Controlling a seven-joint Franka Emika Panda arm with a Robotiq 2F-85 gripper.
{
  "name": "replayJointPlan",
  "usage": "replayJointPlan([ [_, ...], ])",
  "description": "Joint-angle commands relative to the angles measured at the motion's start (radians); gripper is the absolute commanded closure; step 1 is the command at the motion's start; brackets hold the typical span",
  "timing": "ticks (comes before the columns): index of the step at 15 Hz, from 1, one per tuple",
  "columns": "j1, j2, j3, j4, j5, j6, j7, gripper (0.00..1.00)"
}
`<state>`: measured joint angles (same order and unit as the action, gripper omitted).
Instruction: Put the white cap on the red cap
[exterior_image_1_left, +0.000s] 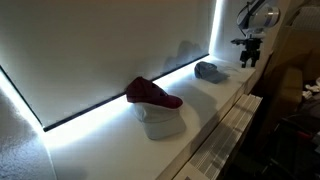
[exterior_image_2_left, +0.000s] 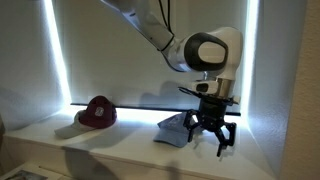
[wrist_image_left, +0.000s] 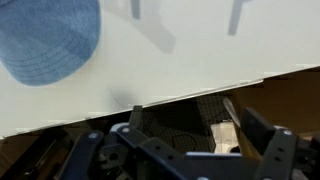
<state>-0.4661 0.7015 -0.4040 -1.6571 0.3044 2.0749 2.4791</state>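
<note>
The top of the blue cap (exterior_image_1_left: 209, 67) lying alone on the ledge is next for my gripper to go to and close on.
The blue cap (exterior_image_1_left: 210, 70) looks bluish grey and lies on the white ledge (exterior_image_1_left: 225, 95). It also shows in an exterior view (exterior_image_2_left: 177, 130) and at the top left of the wrist view (wrist_image_left: 48, 38). The red cap (exterior_image_1_left: 151, 93) rests on top of a bulkier whitish cap further along the ledge, and shows in an exterior view (exterior_image_2_left: 97, 112). My gripper (exterior_image_2_left: 212, 138) is open and empty. It hangs just beside the blue cap, over the end of the ledge, in both exterior views (exterior_image_1_left: 250, 60). Its fingers fill the bottom of the wrist view (wrist_image_left: 185, 150).
A bulkier whitish cap (exterior_image_1_left: 161, 123) sits under the red cap. Bright light strips (exterior_image_1_left: 100, 108) line the wall behind the ledge. A ribbed grille (exterior_image_1_left: 225, 140) runs below the ledge's front edge. Dark clutter (exterior_image_1_left: 295, 100) stands beyond the ledge's end.
</note>
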Motion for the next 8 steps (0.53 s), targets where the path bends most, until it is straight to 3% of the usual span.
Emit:
replayJointPlan([
  [1, 0.058, -0.129, 0.0, -0.234, -0.025, 0.222, -0.073, 0.0],
  [2, 0.112, -0.152, 0.004, -0.283, -0.038, 0.281, -0.039, 0.0],
  [5, 0.223, -0.122, 0.025, -0.254, -0.064, 0.329, 0.094, 0.0],
  [6, 0.154, -0.096, 0.027, -0.212, -0.048, 0.283, 0.038, 0.0],
  [8, 0.222, -0.097, 0.037, -0.216, -0.065, 0.297, 0.105, 0.0],
])
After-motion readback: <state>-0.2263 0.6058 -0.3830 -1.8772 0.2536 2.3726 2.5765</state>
